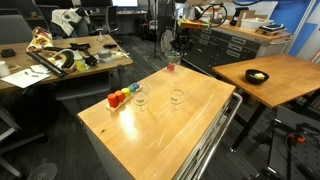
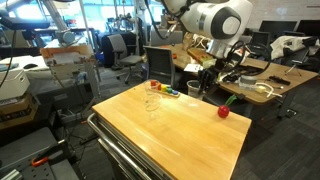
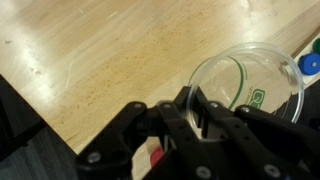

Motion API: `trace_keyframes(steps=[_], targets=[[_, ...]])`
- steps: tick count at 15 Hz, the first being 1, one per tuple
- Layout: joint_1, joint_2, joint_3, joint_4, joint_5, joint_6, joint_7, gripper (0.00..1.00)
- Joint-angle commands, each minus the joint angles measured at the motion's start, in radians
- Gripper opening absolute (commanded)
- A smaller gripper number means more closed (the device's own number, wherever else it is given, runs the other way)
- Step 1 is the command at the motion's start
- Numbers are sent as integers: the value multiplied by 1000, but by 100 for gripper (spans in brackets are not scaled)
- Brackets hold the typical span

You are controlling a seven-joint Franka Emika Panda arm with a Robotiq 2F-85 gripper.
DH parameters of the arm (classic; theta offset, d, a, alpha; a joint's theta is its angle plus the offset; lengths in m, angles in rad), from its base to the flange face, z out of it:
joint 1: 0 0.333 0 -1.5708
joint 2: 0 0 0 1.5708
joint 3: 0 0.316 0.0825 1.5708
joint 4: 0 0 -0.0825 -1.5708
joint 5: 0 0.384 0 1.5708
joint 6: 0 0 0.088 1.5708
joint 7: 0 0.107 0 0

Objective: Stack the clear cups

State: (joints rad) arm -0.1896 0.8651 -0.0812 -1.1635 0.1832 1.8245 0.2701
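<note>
The robot's gripper will release the held cup inside the standing clear cup farther from the coloured blocks (image 1: 179, 96).
Two clear cups stand apart on the wooden table (image 1: 165, 140). One (image 1: 140, 97) is next to the coloured blocks and the other (image 1: 177, 97) is further along. Both cups show in an exterior view (image 2: 152, 104). My gripper (image 1: 173, 48) (image 2: 205, 90) hangs above the table's far side, near the small red item (image 1: 170, 67) (image 2: 224, 110), apart from both cups. In the wrist view the fingers (image 3: 200, 100) are close together. A clear cup's (image 3: 250, 85) rim lies between the fingertips. I see a third clear cup held.
A row of coloured blocks (image 1: 120, 97) (image 2: 166, 91) sits by one cup; a blue block (image 3: 310, 65) shows in the wrist view. Another wooden table (image 1: 270, 72) with a dark bowl stands beside. Cluttered desks and chairs surround the table.
</note>
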Motion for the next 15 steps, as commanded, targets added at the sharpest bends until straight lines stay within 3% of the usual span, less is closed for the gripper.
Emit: trace_keyframes(steps=[1, 10, 15], targets=[[31, -136, -7, -96, -6, -39, 21, 2], [132, -413, 11, -500, 2, 74, 7, 2], [178, -571, 11, -736, -17, 212, 22, 2]])
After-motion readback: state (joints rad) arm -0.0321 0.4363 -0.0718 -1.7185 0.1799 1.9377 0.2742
